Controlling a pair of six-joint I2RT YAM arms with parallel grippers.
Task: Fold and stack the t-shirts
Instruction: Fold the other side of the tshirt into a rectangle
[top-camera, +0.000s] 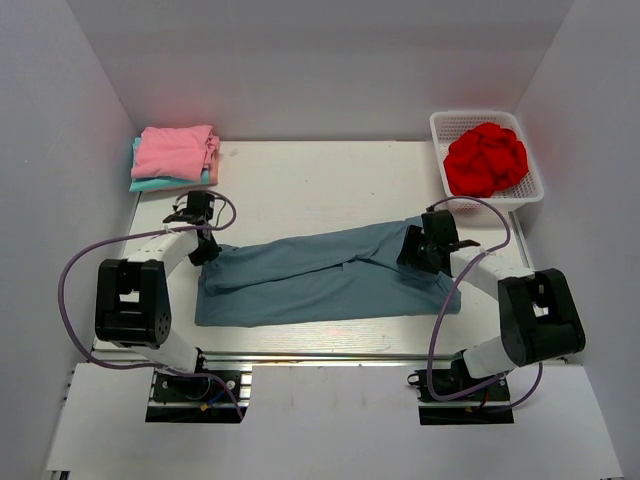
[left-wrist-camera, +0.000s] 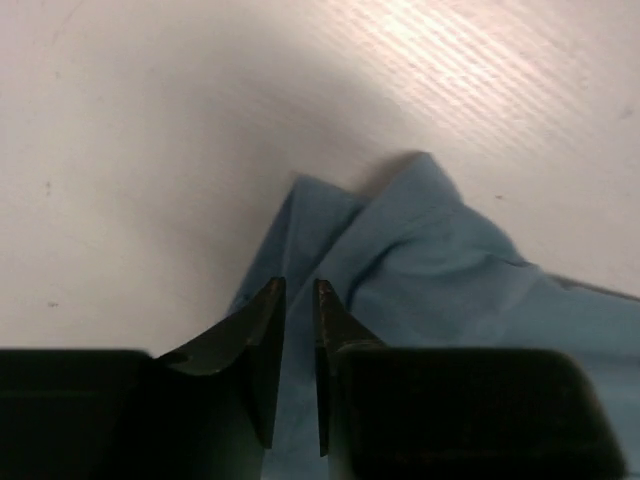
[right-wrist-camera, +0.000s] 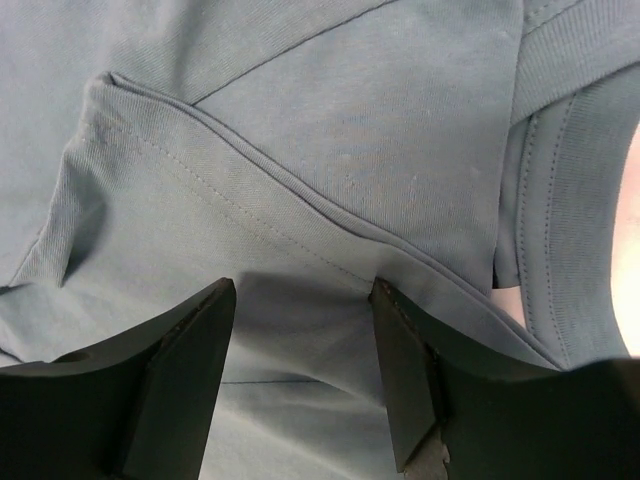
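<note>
The blue-grey t-shirt's bunched corner sticks out past my left gripper's fingers, so my left gripper should open, grab the corner's tip (left-wrist-camera: 427, 165) and straighten the t-shirt's edge before folding.
The dusty blue-grey t-shirt (top-camera: 320, 280) lies spread lengthwise across the white table, partly folded along its length. My left gripper (top-camera: 207, 250) is at its upper left corner; in the left wrist view (left-wrist-camera: 300, 285) the jaws stand nearly closed with a fold of the blue cloth (left-wrist-camera: 450, 270) between them. My right gripper (top-camera: 418, 250) is open over the shirt's right end near the collar; in the right wrist view (right-wrist-camera: 303, 285) its tips rest on the cloth (right-wrist-camera: 330, 130) astride a seam. A folded pink t-shirt (top-camera: 175, 150) lies on a teal one (top-camera: 150, 184) at the back left. A red t-shirt (top-camera: 486, 158) is bunched in the basket.
The white mesh basket (top-camera: 470, 114) stands at the back right corner. White walls close in the table (top-camera: 320, 190) on three sides. Purple cables loop beside both arms.
</note>
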